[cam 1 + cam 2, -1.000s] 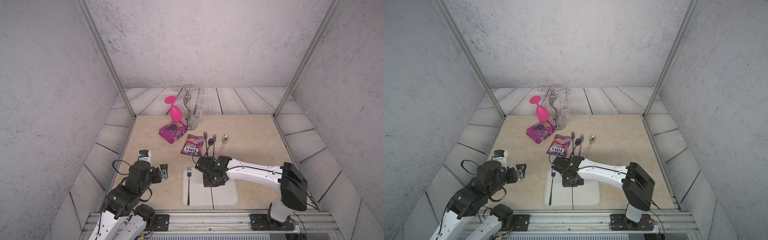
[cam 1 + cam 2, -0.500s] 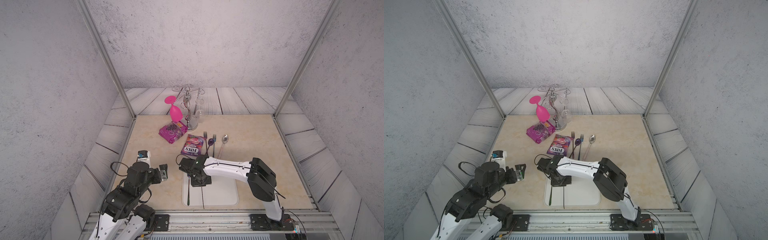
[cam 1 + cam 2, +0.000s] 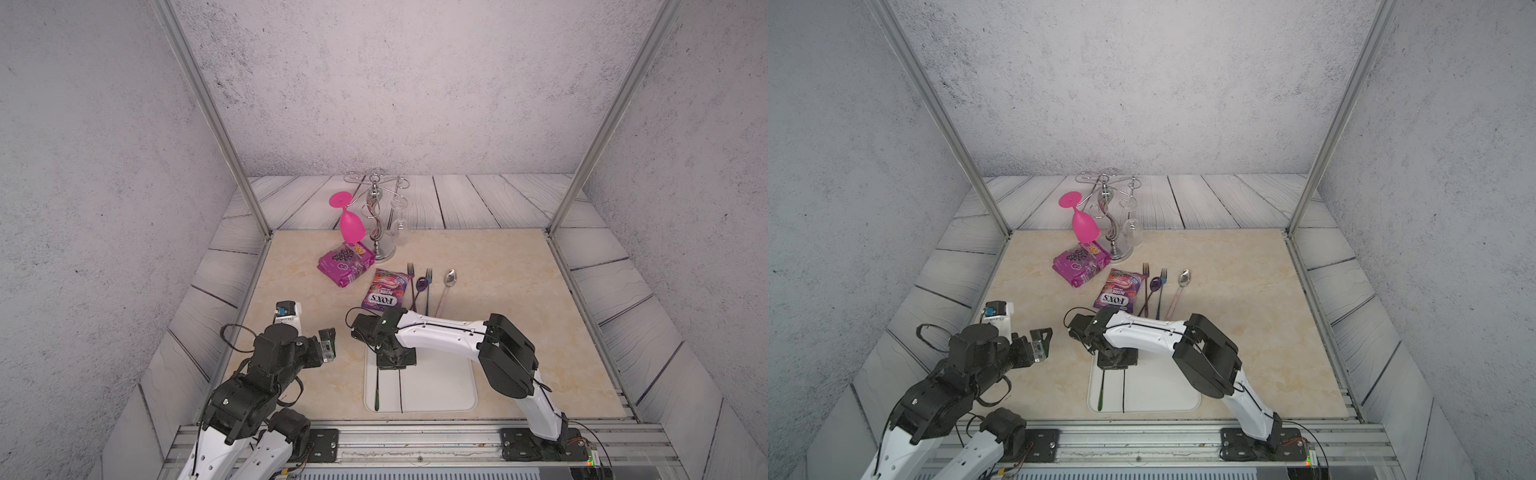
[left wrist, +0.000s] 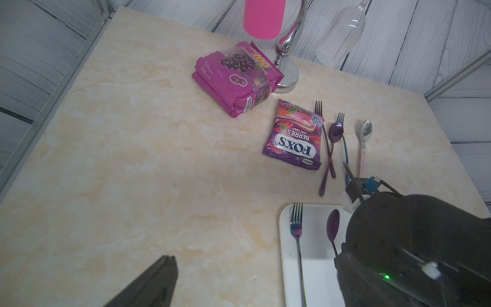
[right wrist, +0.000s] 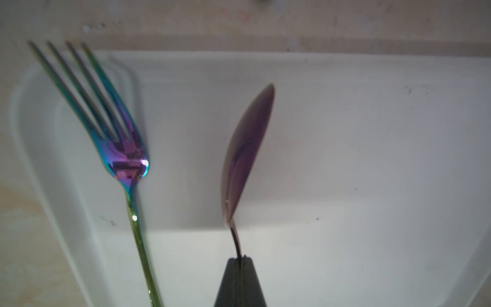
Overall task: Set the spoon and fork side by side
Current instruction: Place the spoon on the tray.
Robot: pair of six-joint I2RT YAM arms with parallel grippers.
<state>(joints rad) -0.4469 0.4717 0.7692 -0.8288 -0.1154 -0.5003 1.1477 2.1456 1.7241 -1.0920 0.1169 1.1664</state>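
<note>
I need to open my right gripper so the purple spoon, now with its bowl on edge, lies flat, then take its neck [image 5: 235, 239] to set it beside the fork.
A white tray [image 3: 440, 386] [image 3: 1163, 390] lies at the table's front. The iridescent fork [image 5: 117, 148] [image 4: 296, 226] rests along the tray's left side. My right gripper [image 5: 241, 257] [image 3: 390, 361] is shut on the neck of the purple spoon [image 5: 247, 148] [image 4: 332, 226], just right of the fork. The spoon's bowl is turned on edge. Its handle [image 3: 401, 390] runs parallel to the fork's handle [image 3: 377, 390]; I cannot tell whether it touches the tray. My left gripper [image 3: 328, 347] [image 4: 168, 259] hovers left of the tray, wide open and holding nothing.
Behind the tray lie two forks [image 3: 410, 270], a purple spoon [image 3: 421, 284] and a silver spoon [image 3: 449, 277]. A Fox's candy bag [image 3: 384, 291] and a magenta packet [image 3: 345, 264] lie further left. A metal glass rack [image 3: 380, 216] holds a pink glass [image 3: 351, 224].
The right arm swung left across the tray, carrying the spoon from the tray's middle to beside the fork, and its elbow folded inward. The left arm barely moved.
</note>
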